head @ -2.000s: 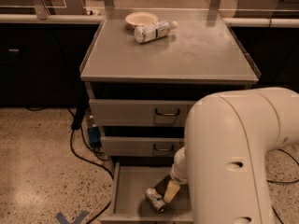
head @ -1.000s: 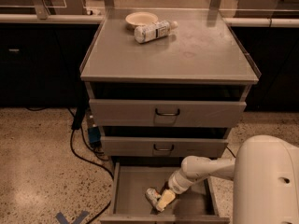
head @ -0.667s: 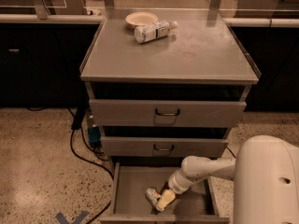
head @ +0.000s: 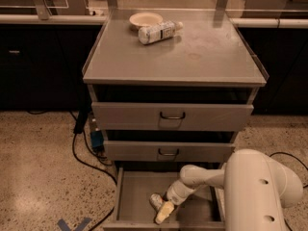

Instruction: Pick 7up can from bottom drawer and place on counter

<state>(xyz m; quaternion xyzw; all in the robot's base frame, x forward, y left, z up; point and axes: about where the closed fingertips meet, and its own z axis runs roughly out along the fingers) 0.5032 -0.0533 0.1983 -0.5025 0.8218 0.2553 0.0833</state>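
Observation:
The robot's gripper is to move next over the 7up can's body (head: 156, 202) in the open bottom drawer and close there.
The bottom drawer (head: 137, 192) is pulled open at the foot of the grey cabinet. A small silvery can, the 7up can (head: 155, 199), lies on its floor near the middle front. My gripper (head: 162, 211) reaches down into the drawer from the right and sits right against the can, its pale tip just below and right of it. My bulky white arm (head: 260, 191) fills the lower right and hides the drawer's right side. The counter (head: 202, 57) is the flat grey cabinet top above.
A clear plastic bottle (head: 159, 32) lies on its side on the counter next to a pale bowl (head: 146, 19) at the back. Two shut drawers with dark handles (head: 172, 115) sit above the open one. Black cables (head: 82, 153) run over the speckled floor on the left.
Since two seconds ago my bulky arm link has swung down and right, uncovering the drawer fronts. The gripper has stayed in the bottom drawer at the can, moving lower in the last second.

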